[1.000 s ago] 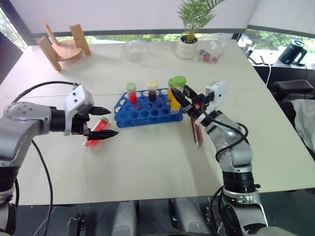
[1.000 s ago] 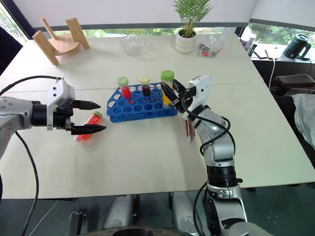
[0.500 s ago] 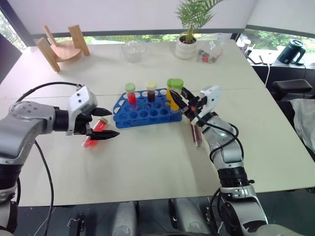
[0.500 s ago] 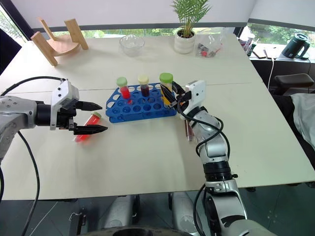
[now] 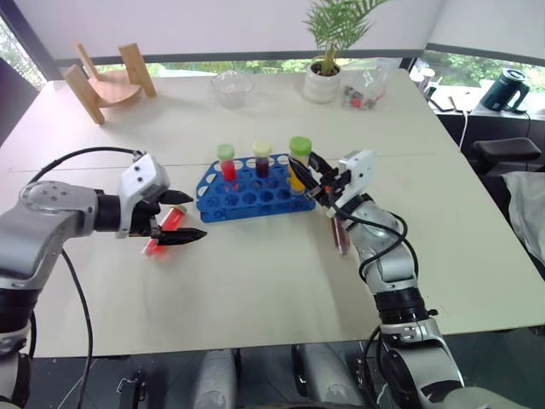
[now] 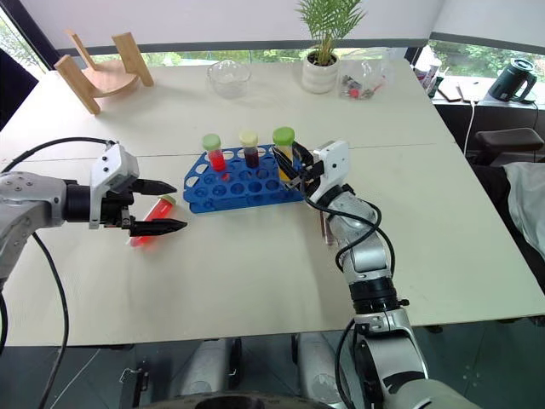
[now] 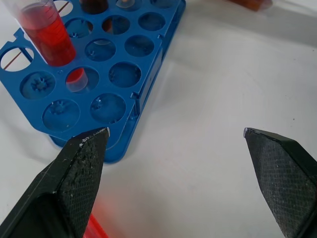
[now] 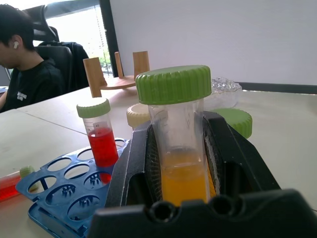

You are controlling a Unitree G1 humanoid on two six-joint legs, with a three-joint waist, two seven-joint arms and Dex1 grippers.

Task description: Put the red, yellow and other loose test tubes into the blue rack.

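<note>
The yellow tube will go into the blue rack's front corner hole (image 5: 300, 197), nearest the brownish-orange tube, and my right gripper needs to let go of it there.
The blue rack (image 5: 247, 194) stands mid-table. A red tube with a green cap (image 5: 226, 162) and a dark brown tube with a cream cap (image 5: 262, 158) stand upright in it. My right gripper (image 6: 291, 167) is shut on the yellow tube with a green cap (image 8: 174, 124), held upright at the rack's right end; I cannot tell whether its foot sits in a hole. A second red tube (image 6: 140, 235) lies on the table left of the rack. My left gripper (image 5: 196, 215) hovers open over it, not touching it.
A brownish-orange tube (image 5: 341, 236) lies on the table beside my right forearm. At the back stand a wooden stand (image 5: 106, 77), a glass bowl (image 5: 232, 87) and a potted plant (image 5: 327, 78). A seated person (image 8: 25, 64) is beyond the table.
My right wrist has turned a little with the yellow tube still in its grip at the rack's right end. The left gripper has stayed where it was, open.
</note>
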